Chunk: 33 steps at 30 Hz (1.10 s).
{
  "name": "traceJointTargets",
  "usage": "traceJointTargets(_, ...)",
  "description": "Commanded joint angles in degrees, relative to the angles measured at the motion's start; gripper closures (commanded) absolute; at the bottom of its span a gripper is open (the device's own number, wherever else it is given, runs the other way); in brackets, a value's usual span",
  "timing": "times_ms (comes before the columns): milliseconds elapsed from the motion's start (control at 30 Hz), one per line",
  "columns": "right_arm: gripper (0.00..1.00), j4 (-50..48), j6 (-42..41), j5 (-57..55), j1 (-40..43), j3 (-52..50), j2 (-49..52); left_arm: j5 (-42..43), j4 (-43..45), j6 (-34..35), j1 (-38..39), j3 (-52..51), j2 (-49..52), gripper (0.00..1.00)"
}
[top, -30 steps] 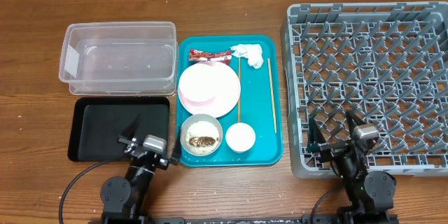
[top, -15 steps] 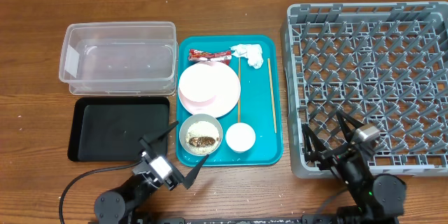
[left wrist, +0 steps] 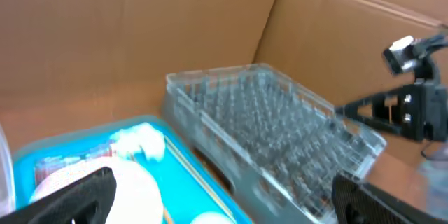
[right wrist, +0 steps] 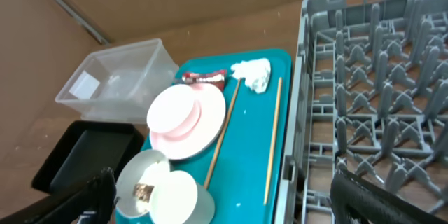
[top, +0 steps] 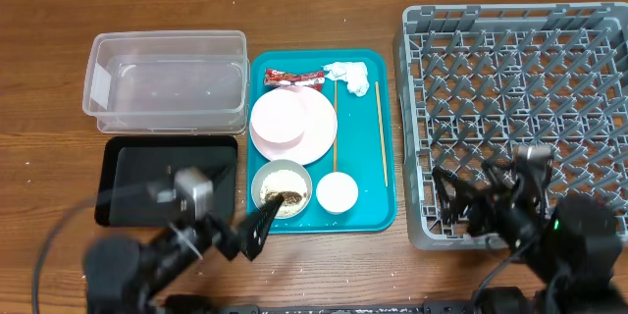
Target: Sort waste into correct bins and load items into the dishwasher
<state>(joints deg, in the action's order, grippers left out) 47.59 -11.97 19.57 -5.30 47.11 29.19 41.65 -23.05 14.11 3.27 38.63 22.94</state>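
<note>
The white cup has its rim [top: 319, 192] [left wrist: 196, 220] on the side beside the grey bowl. My left gripper goes there next and closes on it.
On the teal tray [top: 365, 206] lie a red wrapper [top: 292, 79], a white tissue [top: 351, 77], stacked pink plates [top: 292, 123], a grey bowl [top: 283, 188] with rice and a brown scrap, a white cup [top: 337, 192] and two chopsticks [top: 380, 132]. The clear tub [top: 167, 78] and black tray [top: 167, 182] lie to the left, the grey dish rack [top: 520, 98] to the right. My left gripper [top: 240, 221] is open and empty, blurred, at the bowl's front left. My right gripper [top: 476, 196] is open and empty over the rack's front left corner. The right wrist view shows the plates [right wrist: 185, 119], bowl [right wrist: 143, 182] and cup [right wrist: 182, 196].
The left wrist view is blurred and shows the rack [left wrist: 266, 126], the tissue [left wrist: 143, 140] and the teal tray [left wrist: 189, 175]. Bare wooden table lies in front of the tray and bins. Cardboard walls stand behind the table.
Both arms have risen from the front edge. The left gripper swung up and right toward the bowl. The right arm rose, its gripper over the rack's front edge.
</note>
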Motion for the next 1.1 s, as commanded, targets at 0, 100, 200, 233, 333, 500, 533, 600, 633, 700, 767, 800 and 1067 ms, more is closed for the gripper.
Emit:
traceJointTargets(0,0.0,1.95,-0.09,2.89,0.02,9.07,6.51,3.23,-9.42,0.39,-0.17,12.87,12.9,0.0)
traceJointTargets(100,0.0,2.69,-0.07,9.16,0.02,13.07,9.79,6.38,-14.71,0.09,-0.2,20.35,21.35,0.0)
traceJointTargets(200,0.0,2.19,-0.07,11.43,0.02,14.19,11.13,17.11,-13.97,5.27,-0.2,22.95,27.93,0.0)
traceJointTargets(233,0.0,2.43,-0.07,11.43,0.02,14.14,11.13,20.52,-12.2,5.22,-0.2,22.95,29.35,0.0)
traceJointTargets(333,0.0,3.78,-0.04,11.39,0.02,14.14,11.13,22.16,-10.16,5.2,0.35,22.99,33.33,0.0)
traceJointTargets(500,0.0,5.84,-0.09,7.8,0.02,14.14,11.13,-0.61,-18.29,5.18,7.93,22.99,35.76,0.06)
traceJointTargets(533,0.0,6.4,-0.11,6.93,0.02,14.12,11.15,-8.55,-20.55,5.22,11.13,22.99,35.93,0.05)
traceJointTargets(600,0.0,7.23,-0.33,5.68,0.02,14.1,11.23,-21.88,-23.58,5.64,17.53,22.99,36.7,0.04)
traceJointTargets(633,0.0,7.41,-0.33,5.64,0.02,14.08,11.34,-27.45,-24.68,5.84,20.85,22.99,37.35,0.04)
traceJointTargets(700,0.0,7.45,-0.33,5.64,0.02,14.08,11.67,-39.08,-26.16,7.69,28.63,22.99,39.6,0.04)
traceJointTargets(767,0.0,7.41,-0.42,5.55,0.02,14.08,12.04,-46.82,-26.38,9.75,34.14,22.97,42.38,0.04)
traceJointTargets(800,0.0,7.43,-1.01,5.55,0.02,14.08,12.26,-49.55,-26.21,10.78,36.24,22.99,44.04,0.04)
traceJointTargets(1067,0.0,9.53,-3.52,5.55,0.02,14.08,14.14,-48.17,-23.52,18.08,39.5,22.99,61.77,0.22)
